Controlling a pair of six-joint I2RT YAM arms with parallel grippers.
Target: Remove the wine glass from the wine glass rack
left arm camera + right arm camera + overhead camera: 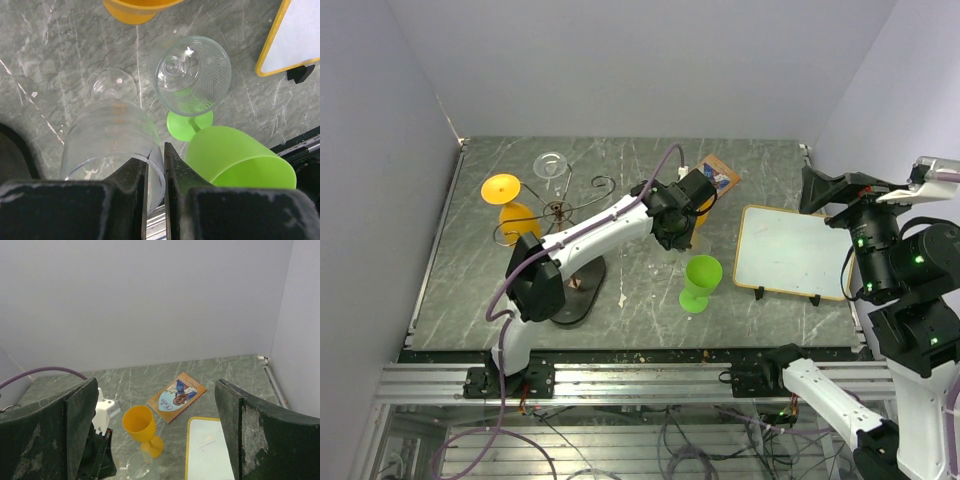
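Note:
I will use my left gripper to set the clear wine glass down on the grey tabletop (661, 280) (113, 101), between the base of the rack and the green goblet.
The wine glass rack (560, 210), a thin brown wire stand on a dark oval base (582, 296), stands left of centre. A clear wine glass (550, 164) and an orange-yellow one (506, 198) hang on its arms. My left gripper (672, 224) reaches right of the rack. In the left wrist view it (156, 148) is shut on the rim of a clear wine glass (107, 135), foot pointing down. A second clear glass (192, 75) stands just beyond. My right gripper (155, 386) is wide open and empty, raised at the right side.
A green goblet (700, 281) stands just near of the left gripper and close to its right finger (240, 160). A yellow goblet (140, 423) stands beyond it. A book (720, 176) lies at the back. A yellow-edged whiteboard (790, 252) lies on the right.

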